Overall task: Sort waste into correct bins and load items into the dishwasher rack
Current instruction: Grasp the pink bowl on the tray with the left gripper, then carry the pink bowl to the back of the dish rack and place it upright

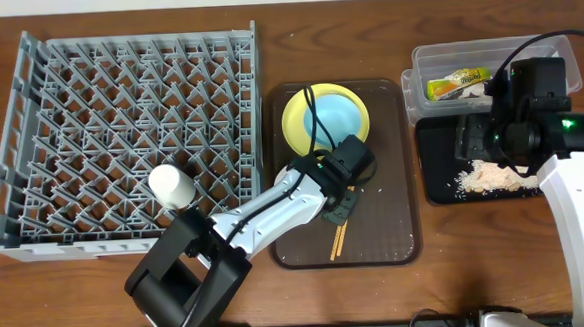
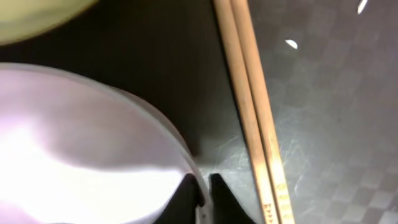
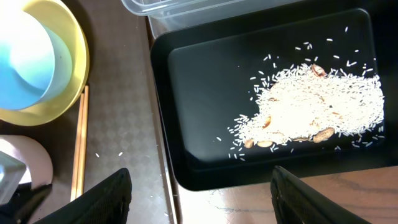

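Next, my left gripper lets go of the whitish-pink bowl along the far edge of the grey rack (image 1: pixel 204 55), beyond the small white cup.
My left gripper (image 2: pixel 203 194) is shut on the rim of the whitish-pink bowl (image 2: pixel 81 149), low over the brown tray; the arm hides the bowl from overhead. The wooden chopsticks (image 2: pixel 258 124) lie just to the right of it on the tray, and show overhead (image 1: pixel 338 238). The light blue bowl (image 1: pixel 334 116) sits in the yellow-green plate (image 1: pixel 295 123). The small white cup (image 1: pixel 173 186) stands in the grey rack (image 1: pixel 31 147). My right gripper (image 3: pixel 205 205) is open and empty above the near edge of the black tray (image 3: pixel 186 93), which holds the rice scraps (image 3: pixel 317 109). The wrapper (image 1: pixel 457 82) lies in the clear tub (image 1: pixel 437 56).
The brown serving tray (image 1: pixel 390 218) lies between the rack and the bins, with a few stray rice grains on it. The black tray (image 1: pixel 437 166) sits in front of the clear tub at the right. A black rail lies along the front edge.
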